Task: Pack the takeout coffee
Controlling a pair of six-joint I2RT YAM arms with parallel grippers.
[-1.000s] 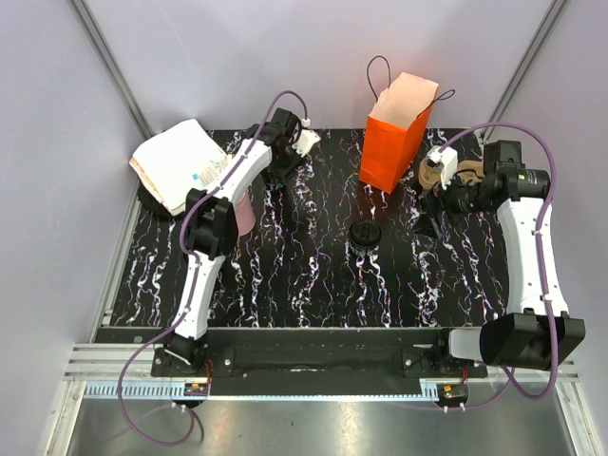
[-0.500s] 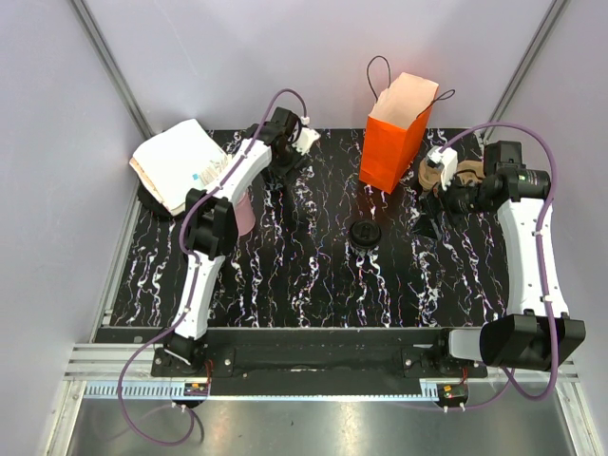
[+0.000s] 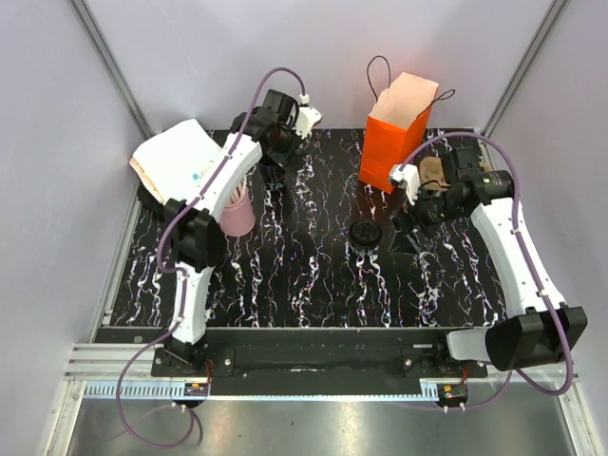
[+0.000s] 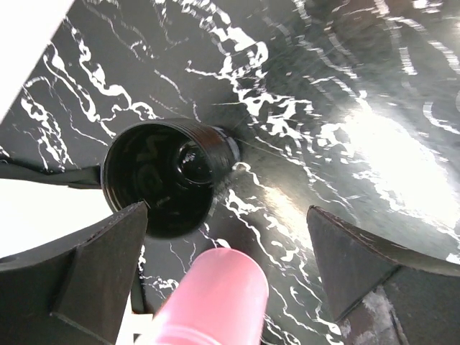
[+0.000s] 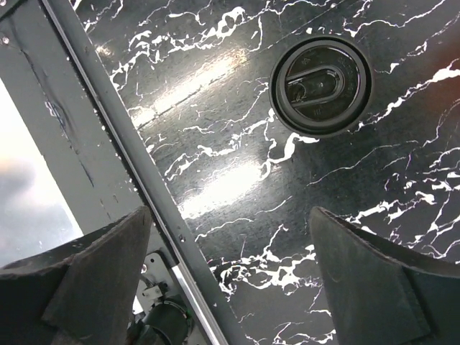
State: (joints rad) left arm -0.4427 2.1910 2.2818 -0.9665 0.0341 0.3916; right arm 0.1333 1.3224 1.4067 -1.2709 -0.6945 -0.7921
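The takeout coffee in front of the orange paper bag is next for my right gripper, which should go there and close on its lid's near-side rim (image 3: 368, 244) (image 5: 278, 105).
The takeout coffee (image 3: 365, 234) is a small black cup with a dark round lid (image 5: 321, 86), standing mid-table in front of the orange paper bag (image 3: 399, 133). My right gripper (image 3: 408, 223) (image 5: 230, 212) hovers just right of it, open, with only table between the fingers (image 5: 381, 280). At the back left, my left gripper (image 3: 281, 142) (image 4: 228, 212) is open above a lidless black cup (image 4: 158, 176). That cup sits by the left finger (image 4: 86, 273) and is not held.
A pink cup (image 3: 236, 211) (image 4: 208, 298) stands by the left arm, low between the left fingers in the wrist view. A white paper stack (image 3: 176, 163) lies at the far left. Brown items (image 3: 435, 171) sit right of the bag. The table's front rail (image 5: 122, 144) shows.
My left jaws have opened wide and that gripper has drawn up and back from the lidless cup. The right arm has swung left, close to the lidded cup.
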